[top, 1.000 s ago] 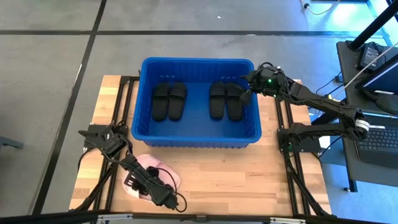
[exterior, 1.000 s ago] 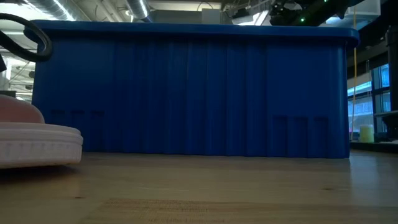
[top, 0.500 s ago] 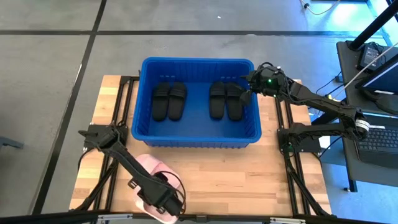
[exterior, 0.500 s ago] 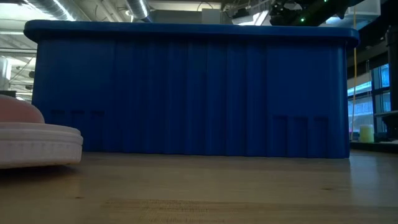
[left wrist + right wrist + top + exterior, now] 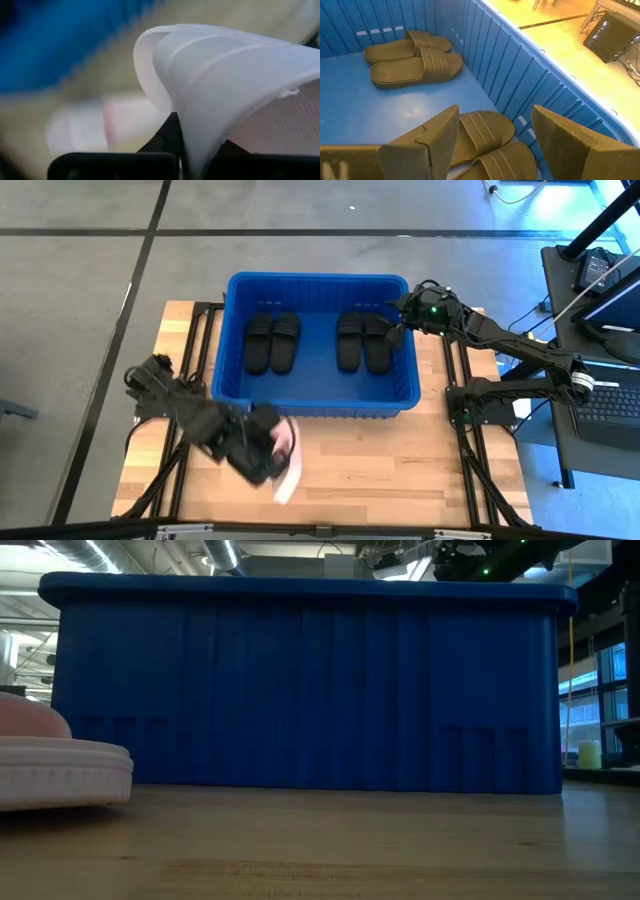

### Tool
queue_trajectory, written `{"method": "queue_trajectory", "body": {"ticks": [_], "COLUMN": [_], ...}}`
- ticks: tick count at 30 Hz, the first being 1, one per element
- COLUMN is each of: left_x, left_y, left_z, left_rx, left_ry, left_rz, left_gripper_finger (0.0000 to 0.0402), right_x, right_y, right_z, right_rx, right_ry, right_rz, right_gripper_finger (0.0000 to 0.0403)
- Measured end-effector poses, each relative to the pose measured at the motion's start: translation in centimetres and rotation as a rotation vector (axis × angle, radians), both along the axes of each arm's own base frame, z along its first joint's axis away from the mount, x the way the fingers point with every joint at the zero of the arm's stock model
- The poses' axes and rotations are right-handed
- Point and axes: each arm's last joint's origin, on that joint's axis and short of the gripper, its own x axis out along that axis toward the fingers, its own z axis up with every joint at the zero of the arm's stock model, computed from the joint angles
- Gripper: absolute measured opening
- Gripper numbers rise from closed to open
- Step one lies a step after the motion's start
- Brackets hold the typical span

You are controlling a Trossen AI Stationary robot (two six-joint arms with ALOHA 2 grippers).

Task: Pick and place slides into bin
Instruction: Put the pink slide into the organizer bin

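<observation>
Next, my left gripper sets the pale slide, now held in front of the blue bin, down on the near end of the outer black slide (image 5: 257, 368), the one that is on my left gripper's side.
My left gripper (image 5: 266, 454) is shut on a white and pale pink slide (image 5: 288, 464), in front of the blue bin (image 5: 228, 340). The slide fills the left wrist view (image 5: 225, 90). A second pale slide rests sole down on the table (image 5: 55, 755) and shows blurred in the left wrist view (image 5: 85, 130). In the high view my arm hides it. Two pairs of black slides (image 5: 272, 342) (image 5: 362, 342) lie flat on the bin floor. My right gripper (image 5: 492, 135) is open and empty over the bin's far right corner (image 5: 400, 320). My left gripper pinches the pale slide between its two fingers by the side of the white strap (image 5: 197, 145). The slide itself hides the fingertips. The slide is lifted clear of the table and turned on edge, its ribbed strap (image 5: 280, 130) showing.
The bin stands on the far half of the wooden table (image 5: 380, 460); its near wall fills the low view (image 5: 300, 690). Bare wood lies between the bin and the near edge. Black frame rails (image 5: 465, 440) run along both sides of the table.
My left gripper has gone up and from the table's near edge toward the bin, carrying one pale slide. The slide is lifted clear and has turned on edge. The other pale slide has stayed on the table.
</observation>
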Motion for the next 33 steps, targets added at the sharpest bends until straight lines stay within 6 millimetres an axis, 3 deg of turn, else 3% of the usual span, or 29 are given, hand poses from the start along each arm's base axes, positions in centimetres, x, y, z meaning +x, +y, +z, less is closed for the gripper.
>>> {"method": "queue_trajectory", "body": {"ticks": [8, 14, 22, 28, 33], "left_x": [0.5, 1.9, 2.7, 0.1, -2.3], "left_y": [7.9, 13.6, 19.2, 22.4, 23.8], "left_z": [3.2, 3.4, 1.0, -1.0, -3.3], "left_rx": [0.314, 0.580, 0.813, 0.828, 0.889], "left_ry": [-0.065, 0.076, 0.398, 0.544, 0.632], "left_rz": [-0.179, -0.317, -0.422, -0.340, -0.229], "left_gripper_finger": [0.0003, 0.0002, 0.0002, 0.0003, 0.0005], "right_x": [0.0, 0.0, 0.0, 0.0, -0.1], "right_y": [0.0, 0.0, 0.0, 0.0, -0.1], "right_z": [0.0, 0.0, 0.0, 0.0, 0.0], "right_rx": [0.001, 0.003, 0.007, 0.005, -0.009], "right_ry": [0.000, -0.001, 0.002, -0.002, 0.004], "right_rz": [-0.001, -0.003, -0.005, -0.006, -0.034], "right_gripper_finger": [0.0251, 0.0251, 0.0251, 0.0251, 0.0251]}}
